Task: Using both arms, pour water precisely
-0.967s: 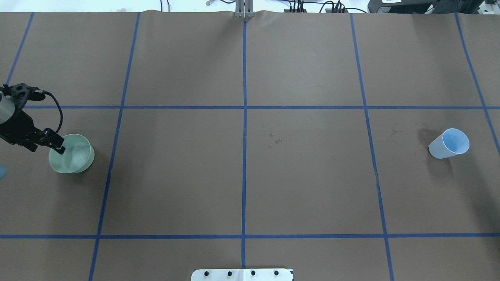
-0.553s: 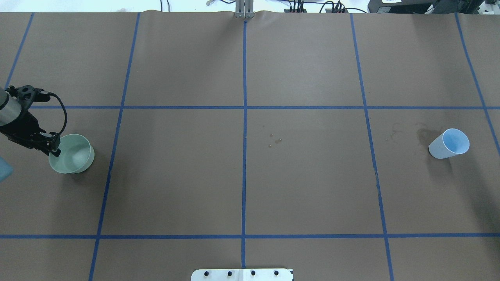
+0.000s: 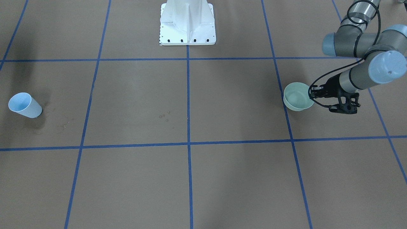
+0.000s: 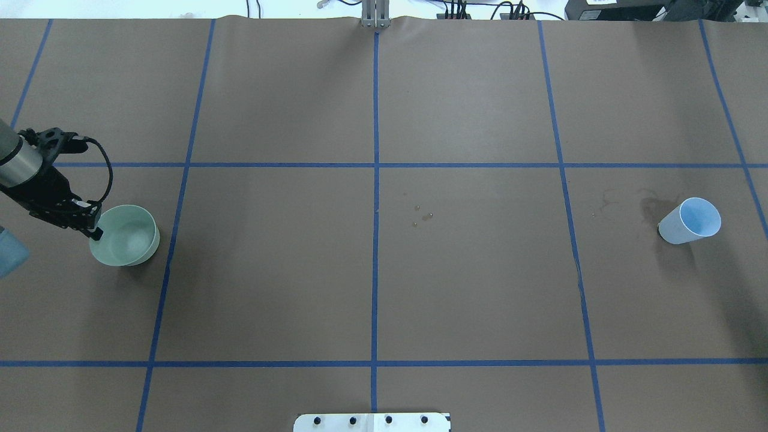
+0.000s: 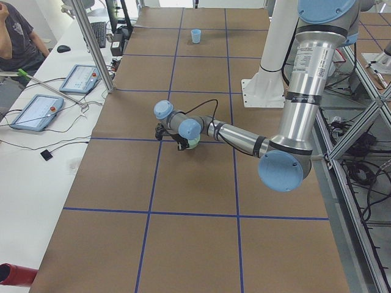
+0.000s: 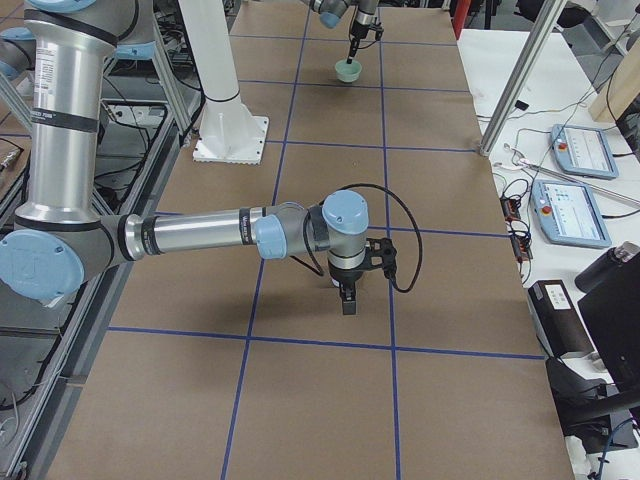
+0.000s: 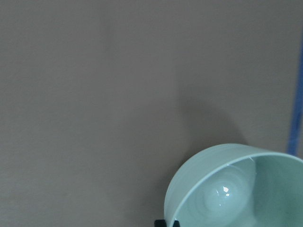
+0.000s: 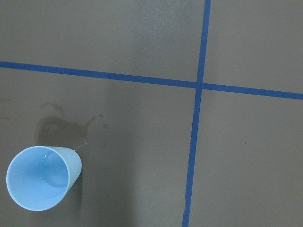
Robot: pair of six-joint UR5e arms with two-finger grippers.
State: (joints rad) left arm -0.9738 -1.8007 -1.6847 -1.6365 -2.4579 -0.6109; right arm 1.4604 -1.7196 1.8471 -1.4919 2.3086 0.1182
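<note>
The robot's left gripper should set the pale green bowl down on the blue line (image 3: 187, 110) beside the droplets.
My left gripper (image 4: 93, 228) is shut on the near rim of a pale green bowl (image 4: 127, 235) at the table's left side; it also shows in the front view (image 3: 312, 94). The bowl (image 7: 222, 189) holds a little clear water, seen as a white glint (image 7: 226, 190). A light blue cup (image 4: 690, 221) stands at the far right and looks empty in the right wrist view (image 8: 41, 177). My right gripper (image 6: 347, 300) shows only in the exterior right view, pointing down; I cannot tell if it is open or shut.
Wet stains (image 4: 648, 207) lie beside the blue cup, and a few droplets (image 4: 423, 217) near the table's middle. The white pedestal (image 3: 187, 22) stands at the robot's side. Tablets (image 5: 36, 111) and an operator (image 5: 15, 36) are beyond the table's far edge.
My left gripper closed on the bowl's rim, then moved right with the bowl. The blue cup has not moved.
</note>
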